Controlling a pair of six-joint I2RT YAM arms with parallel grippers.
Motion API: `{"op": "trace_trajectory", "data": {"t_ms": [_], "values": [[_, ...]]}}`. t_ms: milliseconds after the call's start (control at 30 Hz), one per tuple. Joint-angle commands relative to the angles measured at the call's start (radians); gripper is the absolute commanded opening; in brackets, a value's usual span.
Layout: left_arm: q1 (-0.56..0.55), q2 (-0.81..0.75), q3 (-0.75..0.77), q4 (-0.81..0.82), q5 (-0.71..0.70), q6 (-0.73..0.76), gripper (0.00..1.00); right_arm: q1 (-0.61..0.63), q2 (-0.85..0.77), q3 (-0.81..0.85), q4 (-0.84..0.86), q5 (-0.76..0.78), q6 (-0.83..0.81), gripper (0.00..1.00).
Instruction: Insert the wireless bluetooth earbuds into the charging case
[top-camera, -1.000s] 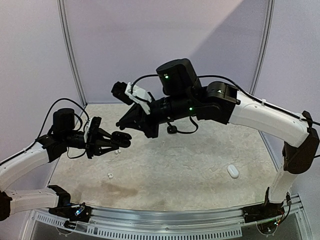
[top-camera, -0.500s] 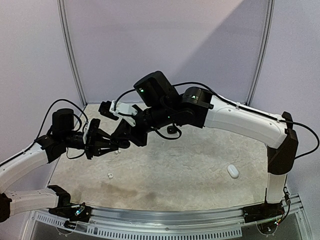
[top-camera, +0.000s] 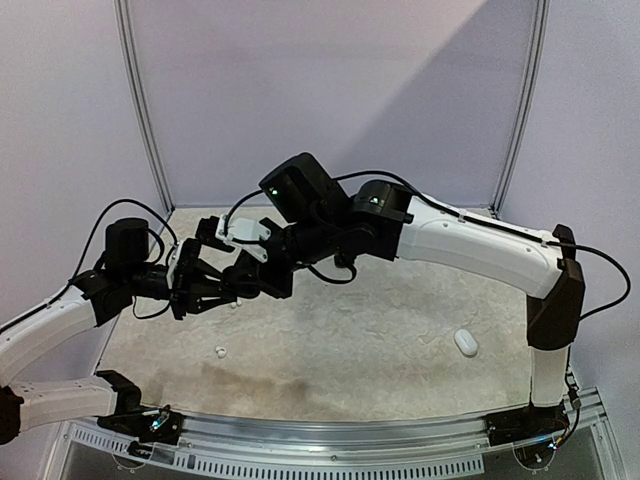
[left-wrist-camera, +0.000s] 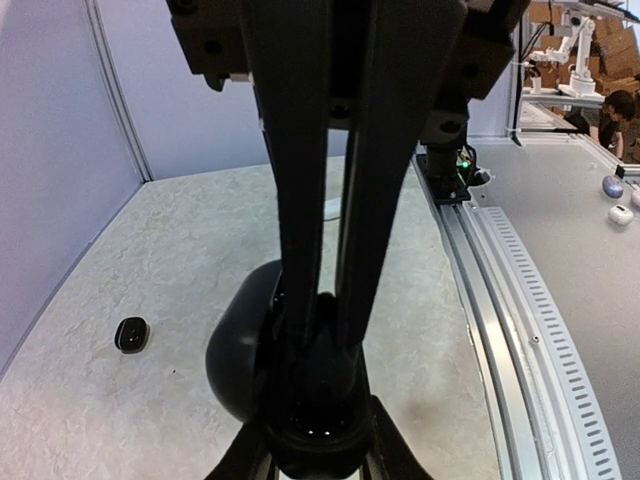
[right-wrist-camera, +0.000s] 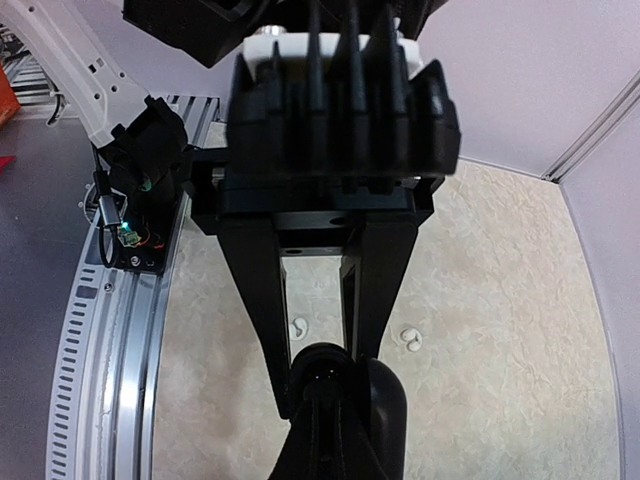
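Note:
Next, my left gripper releases the charging case between the farther earbud and the small black rounded object (top-camera: 264, 269).
My left gripper (top-camera: 228, 290) hangs above the table's left side, shut on a black charging case (left-wrist-camera: 235, 350). The case is open, its lid (right-wrist-camera: 392, 410) tilted aside and its dark hollow (left-wrist-camera: 320, 405) facing my right gripper. My right gripper (top-camera: 242, 279) reaches in from the right, shut, with its thin tips (left-wrist-camera: 322, 300) at the mouth of the case. Whether those tips pinch anything is hidden against the black case. Two white earbuds (right-wrist-camera: 298, 328) (right-wrist-camera: 410, 340) lie on the table below the grippers. They also show in the top view, one earbud (top-camera: 220, 351) nearer and the other earbud (top-camera: 233, 305) under the left fingers.
A white case (top-camera: 466, 342) lies on the table at the right. A small black rounded object (left-wrist-camera: 131, 334) rests on the table farther back. Purple walls (top-camera: 330, 90) close the back and sides. The metal rail (top-camera: 330, 440) with both arm bases runs along the near edge.
My right arm has swung down and to the left, bringing its shut gripper from above the table's middle to the case. My left gripper has held still with the case.

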Motion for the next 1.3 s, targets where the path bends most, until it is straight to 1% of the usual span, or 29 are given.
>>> {"op": "trace_trajectory", "data": {"t_ms": [0,267,300,400,467,633,833,933,1100,1167,1267], "values": [[-0.014,-0.004,-0.011,0.023,0.016,0.004,0.00,0.007,0.047,0.019,0.011,0.013,-0.024,0.00],[-0.014,-0.006,-0.012,0.032,0.017,-0.001,0.00,0.007,0.069,0.022,-0.020,0.021,-0.065,0.00],[-0.014,-0.008,-0.014,0.032,0.018,-0.001,0.00,0.008,0.071,0.021,-0.023,0.022,-0.071,0.03],[-0.013,-0.010,-0.015,0.032,0.017,-0.002,0.00,0.008,0.073,0.022,-0.019,0.028,-0.070,0.19],[-0.014,-0.011,-0.015,0.032,0.014,-0.006,0.00,0.007,0.072,0.022,-0.013,0.028,-0.066,0.25],[-0.014,-0.013,-0.016,0.020,0.010,-0.022,0.00,0.007,0.054,0.023,-0.011,0.034,-0.058,0.29],[-0.012,-0.005,-0.024,0.012,0.002,-0.068,0.00,0.007,-0.024,0.016,0.032,0.057,-0.024,0.34],[-0.012,0.005,-0.028,0.022,0.001,-0.092,0.00,0.007,-0.072,-0.005,0.085,0.051,-0.003,0.37],[-0.012,0.014,-0.025,0.032,-0.006,-0.109,0.00,0.004,-0.150,-0.081,0.232,-0.001,0.054,0.41],[-0.012,0.014,-0.025,0.036,-0.005,-0.111,0.00,-0.006,-0.174,-0.116,0.279,0.028,0.085,0.42],[-0.012,0.012,-0.025,0.048,-0.006,-0.118,0.00,-0.024,-0.177,-0.172,0.334,0.214,0.191,0.44]]}}
